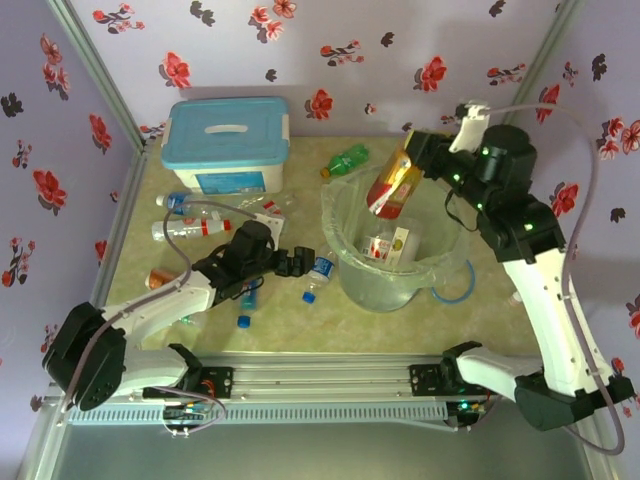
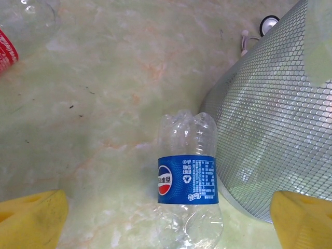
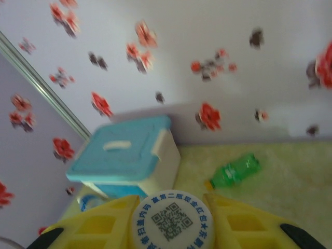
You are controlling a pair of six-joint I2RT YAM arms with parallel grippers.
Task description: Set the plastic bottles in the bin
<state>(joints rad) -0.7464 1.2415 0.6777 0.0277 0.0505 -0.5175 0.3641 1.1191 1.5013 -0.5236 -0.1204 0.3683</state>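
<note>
The robot's right gripper will release the red-and-orange labelled bottle against the labelled bottles inside the bin (image 1: 375,243).
My right gripper (image 1: 403,172) hangs over the bin (image 1: 352,268), shut on a red-and-orange labelled bottle (image 1: 388,192). That bottle's white cap (image 3: 171,224) sits between the yellow fingers (image 3: 97,228) of the right gripper (image 3: 171,231). The bin holds labelled bottles (image 1: 386,243). My left gripper (image 1: 302,263) is low on the table, open, with a clear blue-labelled bottle (image 2: 188,181) lying between its yellow fingers (image 2: 32,223), touching neither. The bin's wall (image 2: 275,129) is just right of it. A green bottle (image 1: 346,160) lies behind the bin.
A white box with a light-blue lid (image 1: 228,143) stands at the back left. More bottles (image 1: 188,230) lie behind my left arm, one red-labelled (image 2: 13,36). Bottles with blue caps (image 1: 243,321) lie near the front. Flowered walls enclose the table.
</note>
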